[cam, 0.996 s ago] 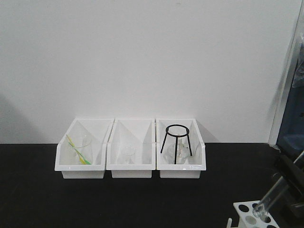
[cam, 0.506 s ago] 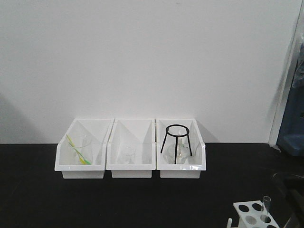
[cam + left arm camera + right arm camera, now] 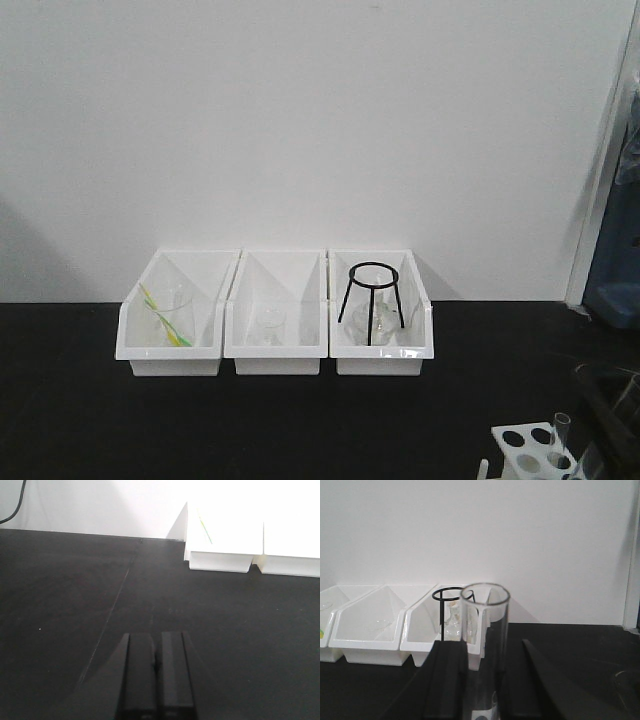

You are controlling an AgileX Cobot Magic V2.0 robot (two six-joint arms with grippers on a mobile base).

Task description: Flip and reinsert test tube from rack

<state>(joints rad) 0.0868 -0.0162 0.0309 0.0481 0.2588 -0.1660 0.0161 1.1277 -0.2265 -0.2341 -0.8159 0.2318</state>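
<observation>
The test tube will go in a hole in the white rack's left row, nearer me and to the left of the other standing tube, and my right gripper needs to let go of it there.
The test tube (image 3: 561, 432) is held tilted, open rim up, above the white rack (image 3: 520, 440), at the bottom right of the front view. In the right wrist view the test tube (image 3: 484, 645) rises between my right gripper's (image 3: 485, 652) two black fingers, which sit tight against its sides. Only a dark edge of that arm shows in the front view. My left gripper (image 3: 156, 639) is shut and empty, low over the black table, far from the rack.
Three white open-front bins (image 3: 275, 345) stand in a row at the back against the wall. The left one holds a beaker with green-yellow sticks, the middle one a small beaker (image 3: 270, 325), the right one a black wire tripod (image 3: 372, 300). A blue object stands at the far right.
One second ago my right gripper held the tube tilted above the rack. The tube is still held and not yet in a rack hole, and the arm has dropped mostly out of the front view.
</observation>
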